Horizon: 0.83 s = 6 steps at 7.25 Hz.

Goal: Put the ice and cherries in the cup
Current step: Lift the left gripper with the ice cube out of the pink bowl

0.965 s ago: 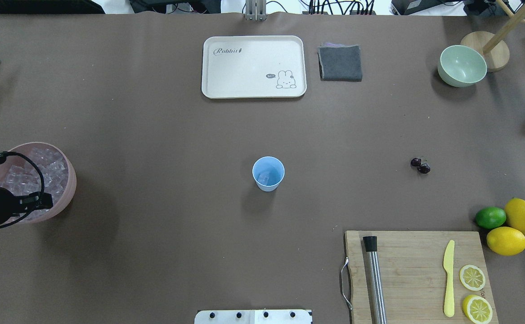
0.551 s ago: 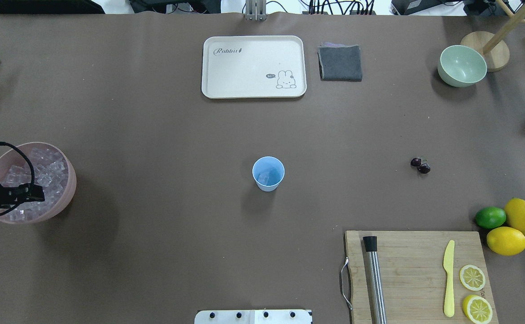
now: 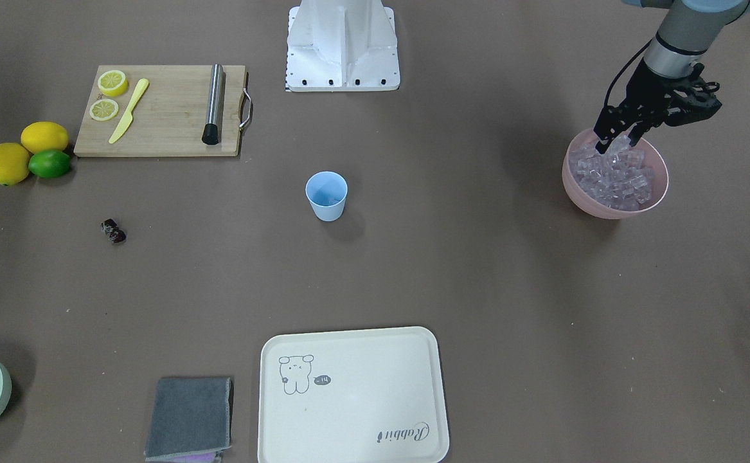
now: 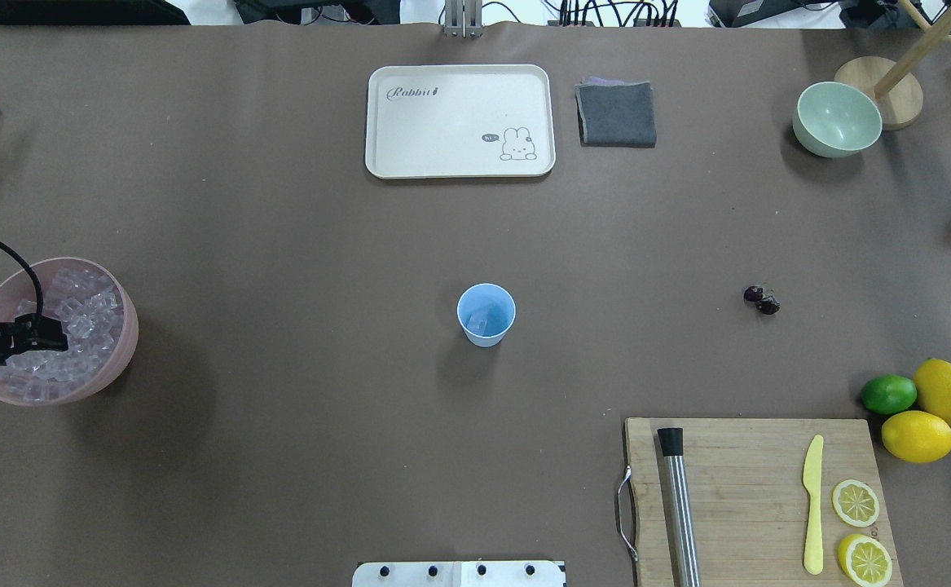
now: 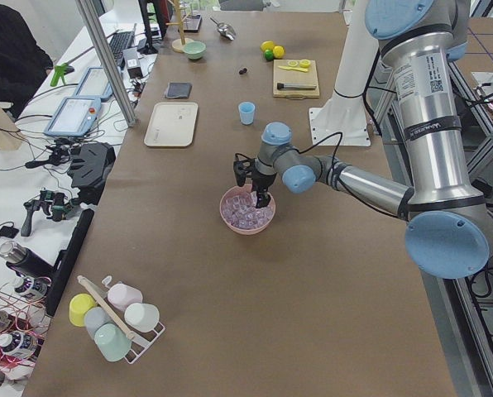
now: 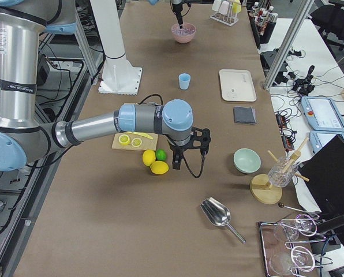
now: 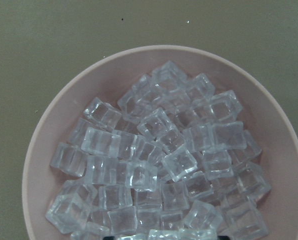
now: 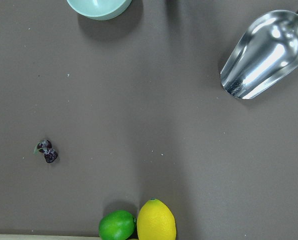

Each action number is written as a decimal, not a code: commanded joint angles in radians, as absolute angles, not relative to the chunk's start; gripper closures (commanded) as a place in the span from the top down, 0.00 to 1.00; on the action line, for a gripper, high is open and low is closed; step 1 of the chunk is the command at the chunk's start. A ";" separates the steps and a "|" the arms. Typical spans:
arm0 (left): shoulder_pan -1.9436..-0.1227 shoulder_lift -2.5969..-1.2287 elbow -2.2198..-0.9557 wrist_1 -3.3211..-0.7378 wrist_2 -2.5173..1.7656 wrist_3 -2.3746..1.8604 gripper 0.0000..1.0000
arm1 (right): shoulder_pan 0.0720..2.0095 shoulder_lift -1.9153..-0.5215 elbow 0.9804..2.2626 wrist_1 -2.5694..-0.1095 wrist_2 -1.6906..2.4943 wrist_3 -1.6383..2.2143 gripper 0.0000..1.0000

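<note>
Next, the left gripper releases ice inside the light blue cup [image 3: 327, 193], by the clear cube at its bottom.
The light blue cup [image 4: 486, 314] stands upright mid-table, also in the front view [image 3: 326, 196], with a clear ice cube [image 4: 479, 324] inside. Many more ice cubes [image 7: 164, 165] fill the pink bowl [image 4: 126, 326] at the table's left. My left gripper [image 3: 616, 145] hangs over the bowl's near rim with its fingers apart, holding a row of clear ice cubes between their tips. The dark red cherries [image 4: 761, 299] lie on the table right of the cup, also in the right wrist view [image 8: 47, 151]. My right gripper [image 6: 186, 157] shows only in the exterior right view, above the table near the lemons; it is wide open and holds nothing.
A white rabbit tray [image 4: 459, 122], a grey cloth [image 4: 616, 114] and a pale green bowl [image 4: 838, 118] sit along the far side. A cutting board [image 4: 752, 497] with a metal muddler, yellow knife and lemon slices is at front right, beside a lime [image 4: 888, 394] and two lemons. A metal scoop [image 8: 264, 55] lies at far right.
My left gripper has drawn back toward the overhead view's left edge over the pink bowl, uncovering more of the ice. The cup and cherries have not moved.
</note>
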<state>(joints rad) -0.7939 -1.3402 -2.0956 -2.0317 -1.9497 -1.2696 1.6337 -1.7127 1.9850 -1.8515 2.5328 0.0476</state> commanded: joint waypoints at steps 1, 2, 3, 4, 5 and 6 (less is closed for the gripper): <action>-0.854 -1.489 -2.103 -1.910 -2.008 -1.255 0.11 | 1.634 -1.715 1.985 -1.852 2.533 0.048 1.00; -0.854 -1.584 -2.105 -1.823 -2.008 -1.256 0.11 | 1.634 -1.715 1.985 -1.852 2.534 0.048 1.00; -0.853 -1.692 -2.102 -1.719 -2.003 -1.261 0.11 | 1.634 -1.721 1.985 -1.852 2.534 0.048 1.00; -0.845 -1.809 -2.097 -1.613 -2.003 -1.262 0.11 | 1.634 -1.724 1.985 -1.852 2.534 0.048 1.00; -0.822 -1.926 -2.086 -1.506 -2.002 -1.266 0.11 | 1.634 -1.724 1.983 -1.852 2.534 0.048 1.00; -0.783 -2.004 -2.071 -1.467 -1.997 -1.302 0.11 | 1.634 -1.724 1.982 -1.852 2.534 0.048 1.00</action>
<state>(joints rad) -0.8209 -1.8860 -2.0868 -1.5507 -2.0014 -1.2733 1.6337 -1.7234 1.9835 -1.8515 2.5341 0.0476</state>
